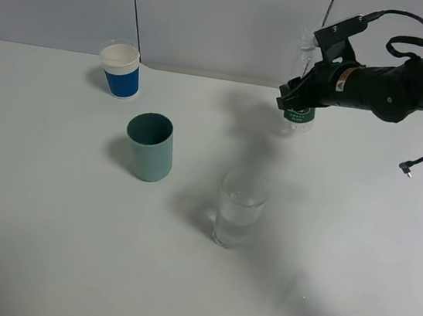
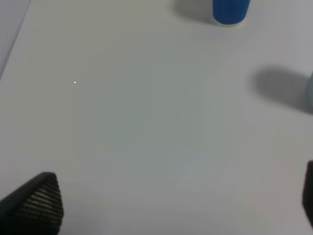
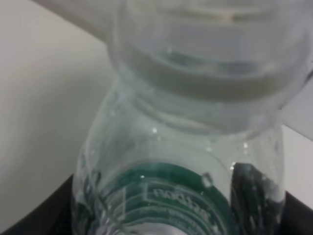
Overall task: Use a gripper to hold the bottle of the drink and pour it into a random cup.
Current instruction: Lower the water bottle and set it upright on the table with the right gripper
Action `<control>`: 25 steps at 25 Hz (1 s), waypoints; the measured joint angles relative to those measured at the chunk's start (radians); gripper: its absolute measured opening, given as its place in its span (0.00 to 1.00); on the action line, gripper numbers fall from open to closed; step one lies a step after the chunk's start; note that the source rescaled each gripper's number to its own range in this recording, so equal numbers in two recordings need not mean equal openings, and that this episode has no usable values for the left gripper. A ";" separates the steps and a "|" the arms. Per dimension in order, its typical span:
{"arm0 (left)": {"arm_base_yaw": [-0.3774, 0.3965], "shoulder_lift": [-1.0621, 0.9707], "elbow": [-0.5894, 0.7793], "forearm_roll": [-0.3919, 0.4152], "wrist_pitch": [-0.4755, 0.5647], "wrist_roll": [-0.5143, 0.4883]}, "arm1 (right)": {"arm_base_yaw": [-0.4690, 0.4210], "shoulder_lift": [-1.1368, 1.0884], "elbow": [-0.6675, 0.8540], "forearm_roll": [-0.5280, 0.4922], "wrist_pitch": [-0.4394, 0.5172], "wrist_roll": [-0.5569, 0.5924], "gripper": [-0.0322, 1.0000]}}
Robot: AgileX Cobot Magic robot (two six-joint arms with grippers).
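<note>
My right hand needs to release the bottle on the table straight [image 1: 264, 126] behind the glass cup, near the grey wall.
The clear bottle [image 1: 299, 117] with a dark green label is held upright just above the table at the back right. My right gripper [image 1: 297, 98] is shut around its middle. In the right wrist view the bottle [image 3: 195, 147] fills the frame, its open neck close to the camera and the green label below. The tall clear glass cup [image 1: 240, 208] stands in the middle of the table, in front and to the left of the bottle, with some clear liquid in it. My left gripper [image 2: 176, 215] is open over bare table; only its fingertips [image 2: 36, 203] show.
An opaque teal cup [image 1: 150, 146] stands left of the glass. A blue-and-white paper cup [image 1: 120, 70] stands at the back left and also shows in the left wrist view [image 2: 230, 10]. A loose cable end [image 1: 406, 170] hangs at the right. A grey wall runs behind the white table [image 1: 44, 245].
</note>
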 joint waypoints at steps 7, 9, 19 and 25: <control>0.000 0.000 0.000 -0.001 0.000 0.000 | 0.000 0.054 0.000 -0.082 -0.104 0.042 0.06; 0.000 0.000 0.000 -0.001 0.000 0.000 | -0.002 0.066 0.000 -0.102 -0.152 0.047 0.06; 0.000 0.000 0.000 -0.001 0.000 0.000 | -0.002 0.138 -0.001 -0.151 -0.324 0.076 0.06; 0.000 0.000 0.000 -0.001 0.000 0.000 | -0.002 0.149 -0.001 -0.161 -0.420 0.083 0.06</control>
